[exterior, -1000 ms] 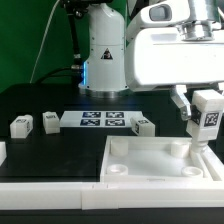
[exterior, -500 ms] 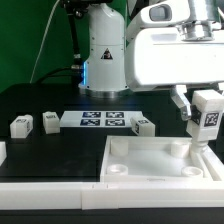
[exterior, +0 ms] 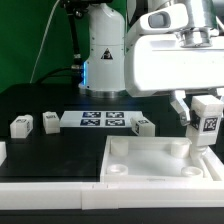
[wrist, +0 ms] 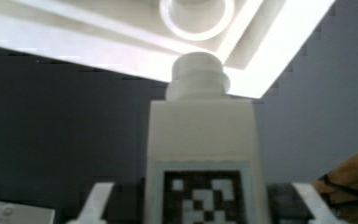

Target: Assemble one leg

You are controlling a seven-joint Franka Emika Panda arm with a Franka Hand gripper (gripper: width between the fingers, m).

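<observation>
My gripper needs to lower the leg into the white tray's corner socket (exterior: 193, 171) (wrist: 197, 14), just below its peg, before it releases the leg.
My gripper (exterior: 201, 106) is shut on a leg (exterior: 206, 124), a small white block with a black-and-white tag. It holds the leg upright and slightly tilted over the near right corner of the white tray (exterior: 150, 172). The leg's lower end is still above the round corner socket (exterior: 177, 150). In the wrist view the leg (wrist: 202, 130) sits in my gripper (wrist: 204, 205), and its round peg points at the socket (wrist: 202, 12). The peg is not yet in the socket.
Three more legs lie on the black table: two at the exterior view's left (exterior: 20, 126) (exterior: 50, 121) and one by the tray's far edge (exterior: 143, 125). The marker board (exterior: 102, 120) lies between them. The robot base (exterior: 103, 55) stands behind.
My gripper and the leg have shifted slightly downward toward the tray's corner socket. Nothing else has moved.
</observation>
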